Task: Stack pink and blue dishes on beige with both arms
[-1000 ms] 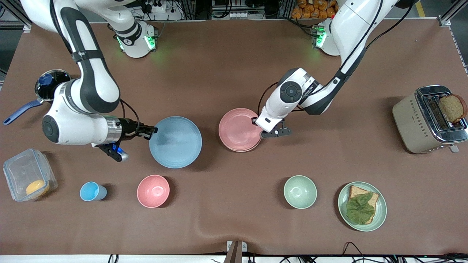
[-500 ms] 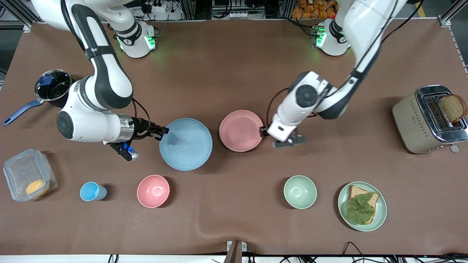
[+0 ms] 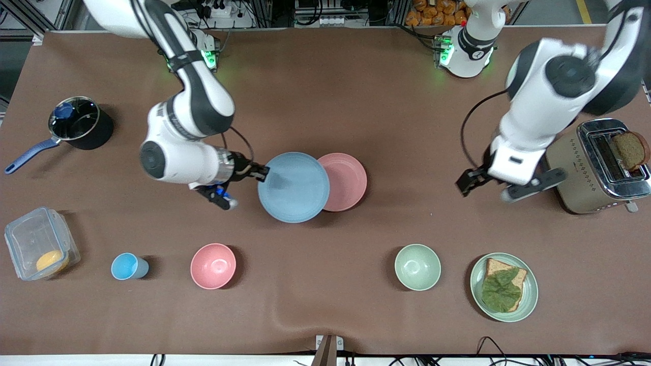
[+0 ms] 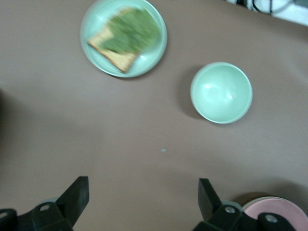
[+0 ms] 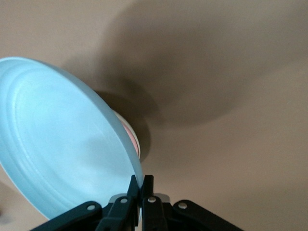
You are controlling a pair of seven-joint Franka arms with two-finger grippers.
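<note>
Next, I let go of the light blue plate with my right gripper squarely on top of the pink plate [image 3: 335, 182].
My right gripper [image 3: 262, 173] is shut on the rim of the light blue plate [image 3: 294, 187], its fingertips [image 5: 140, 185] pinching the edge of the plate [image 5: 62, 144]. It holds the plate tilted in the air, partly over the pink plate [image 3: 348, 180]. The pink plate lies mid-table on the beige plate, of which only a thin pale rim [image 5: 136, 144] shows. My left gripper [image 3: 467, 182] hangs open and empty over bare table beside the toaster, its fingers [image 4: 142, 192] wide apart. The pink plate [image 4: 281, 215] shows at the edge of the left wrist view.
A toaster [image 3: 597, 165] with bread stands at the left arm's end. Near the front camera are a mint bowl [image 3: 417, 267], a mint plate with bread and a leaf [image 3: 503, 287], a pink bowl [image 3: 213, 266], a blue cup [image 3: 127, 266] and a clear box [image 3: 38, 249]. A pot [image 3: 76, 122] stands at the right arm's end.
My right arm carried the blue plate across until it overlaps the pink plate. My left gripper left the pink plate's rim and pulled away, rising toward the toaster.
</note>
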